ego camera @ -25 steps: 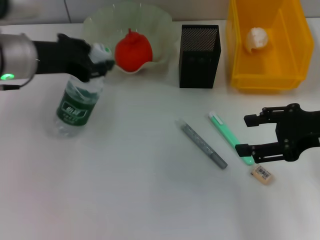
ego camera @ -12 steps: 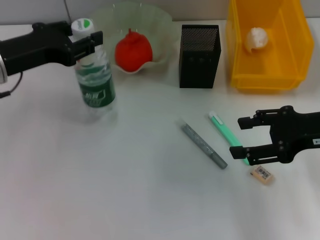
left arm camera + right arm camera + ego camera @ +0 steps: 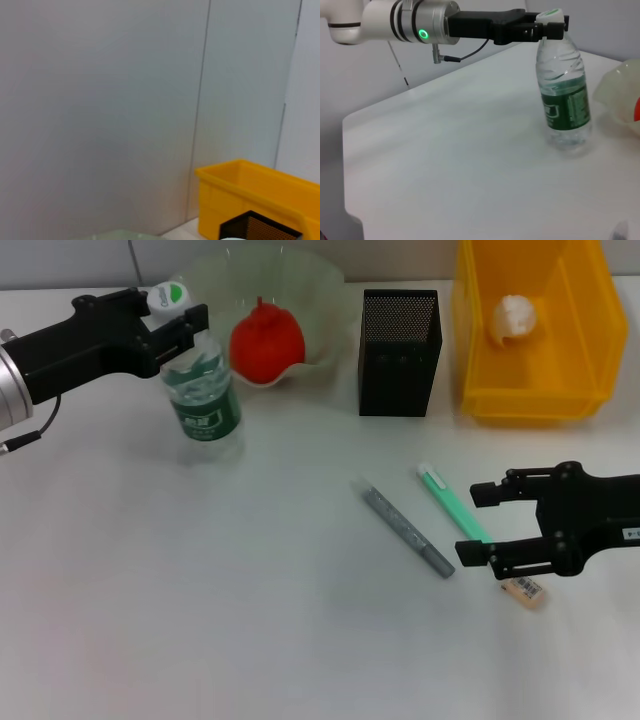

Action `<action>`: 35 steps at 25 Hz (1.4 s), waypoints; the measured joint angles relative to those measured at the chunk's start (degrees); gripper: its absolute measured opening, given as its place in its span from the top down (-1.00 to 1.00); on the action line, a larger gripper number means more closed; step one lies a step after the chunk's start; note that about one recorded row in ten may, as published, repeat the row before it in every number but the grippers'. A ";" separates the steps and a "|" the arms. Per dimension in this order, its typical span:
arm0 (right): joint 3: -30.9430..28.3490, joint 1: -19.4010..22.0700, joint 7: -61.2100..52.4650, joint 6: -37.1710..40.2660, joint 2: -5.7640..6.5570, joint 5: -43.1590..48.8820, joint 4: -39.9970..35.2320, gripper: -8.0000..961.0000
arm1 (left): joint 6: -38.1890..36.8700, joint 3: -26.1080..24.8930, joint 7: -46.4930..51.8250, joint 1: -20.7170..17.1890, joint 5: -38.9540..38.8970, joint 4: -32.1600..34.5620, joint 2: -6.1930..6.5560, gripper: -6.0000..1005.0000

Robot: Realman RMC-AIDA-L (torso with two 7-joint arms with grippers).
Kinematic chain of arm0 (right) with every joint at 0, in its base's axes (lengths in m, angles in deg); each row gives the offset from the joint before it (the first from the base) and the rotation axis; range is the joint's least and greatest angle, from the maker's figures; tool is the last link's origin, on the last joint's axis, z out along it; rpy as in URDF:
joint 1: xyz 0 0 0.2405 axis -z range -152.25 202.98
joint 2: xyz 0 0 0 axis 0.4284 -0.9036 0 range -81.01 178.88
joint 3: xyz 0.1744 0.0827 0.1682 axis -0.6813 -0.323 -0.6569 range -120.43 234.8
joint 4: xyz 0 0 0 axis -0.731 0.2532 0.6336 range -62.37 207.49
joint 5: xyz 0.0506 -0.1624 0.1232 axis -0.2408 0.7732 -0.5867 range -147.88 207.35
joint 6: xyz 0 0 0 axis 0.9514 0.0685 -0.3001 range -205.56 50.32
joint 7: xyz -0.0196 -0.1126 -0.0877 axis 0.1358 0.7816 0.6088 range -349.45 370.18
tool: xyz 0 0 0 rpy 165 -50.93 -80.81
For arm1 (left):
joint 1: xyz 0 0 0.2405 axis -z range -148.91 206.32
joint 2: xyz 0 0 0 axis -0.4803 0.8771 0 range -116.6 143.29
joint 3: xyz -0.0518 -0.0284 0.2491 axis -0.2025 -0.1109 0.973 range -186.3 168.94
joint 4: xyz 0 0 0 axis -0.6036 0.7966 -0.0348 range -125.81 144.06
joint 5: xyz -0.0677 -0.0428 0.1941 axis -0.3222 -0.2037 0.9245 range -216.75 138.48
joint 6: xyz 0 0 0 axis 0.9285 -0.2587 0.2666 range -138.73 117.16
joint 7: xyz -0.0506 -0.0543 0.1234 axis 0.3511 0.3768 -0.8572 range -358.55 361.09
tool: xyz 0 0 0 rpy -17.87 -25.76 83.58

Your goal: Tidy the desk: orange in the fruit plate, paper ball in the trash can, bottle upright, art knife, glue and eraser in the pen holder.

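My right gripper is to close next on the green stick's half (image 3: 454, 504) near its white end, with the white end pointing toward the pen holder.
The bottle (image 3: 205, 390) stands upright on the table left of the fruit plate (image 3: 315, 285). My left gripper (image 3: 178, 322) is shut on its neck under the cap; the right wrist view shows the grip (image 3: 546, 27) on the bottle (image 3: 565, 100). The orange (image 3: 267, 342) lies in the plate. The paper ball (image 3: 516, 318) lies in the trash can (image 3: 590, 330). My right gripper (image 3: 472, 522) is open, its jaws on either side of the near end of a green stick (image 3: 448, 502). A grey stick (image 3: 405, 530) lies beside it. The eraser (image 3: 525, 588) lies just below the gripper.
The pen holder (image 3: 398, 350) stands between the plate and the trash can. The left wrist view shows the wall, the trash can (image 3: 250, 195) and the pen holder's rim (image 3: 260, 227). The plate's edge (image 3: 620, 95) shows in the right wrist view.
My left gripper has raised the bottle from tilted to upright and shifted it slightly right. My right gripper has moved left over the green stick's end.
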 joint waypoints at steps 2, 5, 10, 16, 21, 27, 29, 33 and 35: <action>-0.16 0.20 0.25 0.00 -0.06 -0.01 0.16 -0.61 | 0.64 -0.13 -0.57 0.24 -0.18 -0.70 -0.03 0.08; -0.21 0.24 0.25 0.00 -0.06 -0.01 0.45 -0.61 | 1.31 -0.14 -0.75 1.07 -0.27 -2.65 -0.01 0.08; -0.21 -0.13 0.32 -0.07 0.01 -0.01 1.36 -0.61 | 1.40 -0.22 -1.93 1.45 -0.33 -3.40 0.01 0.07; -0.14 -0.25 0.34 -0.40 -0.03 -0.01 1.44 -0.61 | 2.05 -0.32 -2.10 1.62 -0.52 -3.92 -0.05 0.07; -0.11 -0.34 0.35 -0.51 -0.07 0.00 1.60 -0.61 | 2.50 0.12 -2.14 1.75 -0.54 -4.03 -0.07 0.06; -0.26 -1.18 0.32 -0.54 -0.01 0.17 2.44 -0.61 | 2.12 0.20 -2.23 1.37 -0.56 -3.76 0.04 0.06; -0.28 -1.29 0.03 -0.50 0.03 0.22 2.36 -0.61 | 0.99 -0.38 -2.19 0.96 -0.63 -3.14 0.15 -0.04; -0.26 -1.52 -0.87 -0.06 0.08 0.40 1.35 -0.61 | -4.13 -3.69 -1.82 -0.09 -0.80 -1.24 0.19 -0.47; 0.01 -1.86 -2.89 0.31 0.19 1.37 -0.65 -0.61 | -8.31 -5.97 -1.79 -0.53 -0.82 -0.95 0.20 -0.65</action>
